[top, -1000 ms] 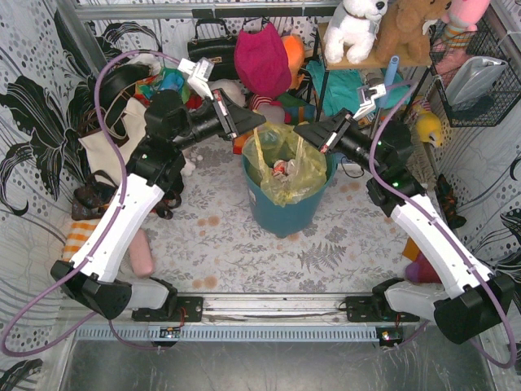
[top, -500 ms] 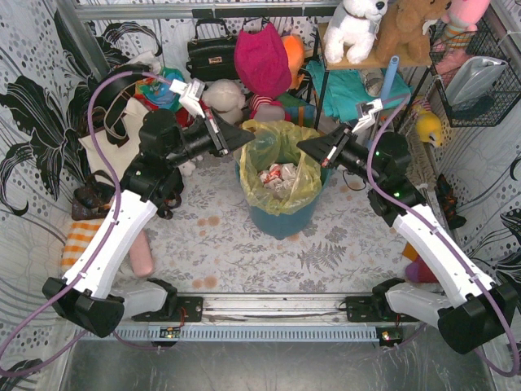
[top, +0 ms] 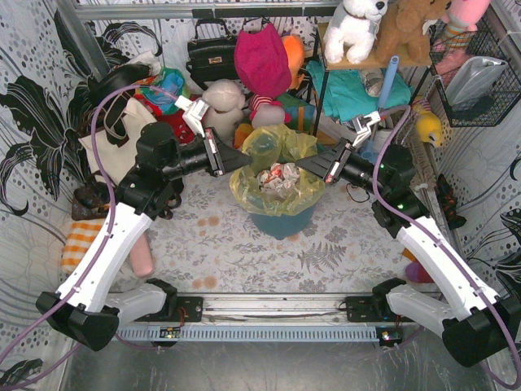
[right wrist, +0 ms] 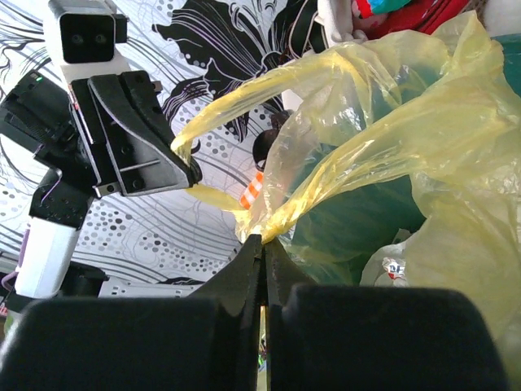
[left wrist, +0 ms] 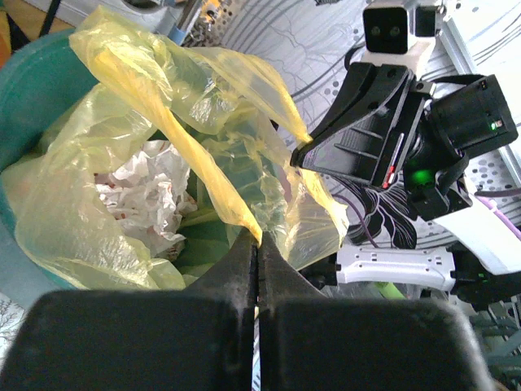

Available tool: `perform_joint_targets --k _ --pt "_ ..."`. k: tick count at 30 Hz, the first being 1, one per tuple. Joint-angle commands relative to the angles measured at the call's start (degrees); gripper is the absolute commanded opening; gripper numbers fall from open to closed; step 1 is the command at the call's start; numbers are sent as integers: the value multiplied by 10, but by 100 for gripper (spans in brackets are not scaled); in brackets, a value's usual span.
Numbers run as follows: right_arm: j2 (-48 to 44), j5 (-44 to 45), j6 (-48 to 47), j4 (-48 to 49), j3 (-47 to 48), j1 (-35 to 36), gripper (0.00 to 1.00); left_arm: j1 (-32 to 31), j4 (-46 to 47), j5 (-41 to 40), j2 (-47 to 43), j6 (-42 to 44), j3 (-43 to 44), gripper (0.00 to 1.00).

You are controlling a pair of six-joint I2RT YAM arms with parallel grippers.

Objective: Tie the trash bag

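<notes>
My left gripper should open its fingers and take more of the plastic [left wrist: 218, 186] deeper before lifting, because it pinches the trash bag's piece of plastic only at the ends of its fingers.
The yellow-green trash bag [top: 285, 195] sits in a teal round bin [top: 281, 221], with crumpled white and red paper [top: 273, 175] showing inside. My left gripper [top: 245, 160] is at the bag's left rim, shut on a twisted strip of the bag [left wrist: 203, 163]. My right gripper [top: 302, 165] is at the right rim, shut on another strip [right wrist: 342, 175]. In the left wrist view my own jaws [left wrist: 257, 236] pinch the plastic, and the right gripper [left wrist: 299, 153] holds the far edge. In the right wrist view my own jaws [right wrist: 262, 239] pinch the plastic, and the left gripper [right wrist: 189, 163] holds its strip.
A cream tote bag [top: 114, 138] with black straps stands at the left. A black handbag [top: 210, 53], a magenta bag [top: 262, 61] and plush toys [top: 354, 28] crowd the back. A wire basket [top: 476, 73] hangs at the right. A pink object [top: 140, 252] lies at the near left.
Both grippers have moved down and toward the near side, keeping hold of the bag strips. The bag's mouth has spread wider over the bin.
</notes>
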Motion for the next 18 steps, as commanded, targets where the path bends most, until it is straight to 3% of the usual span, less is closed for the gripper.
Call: perform_joint_targets --k 1,8,15,18 --pt "-12 -17 8 27 18 3 0 8 34 89 5 5 20 0" --pt "-5 -18 -8 27 57 3 0 15 145 190 23 -72 18 0" --pt "3 -8 -13 43 84 3 0 29 301 222 28 -174 0 0" --pt "12 2 -17 48 99 3 0 35 321 221 38 -188 13 0"
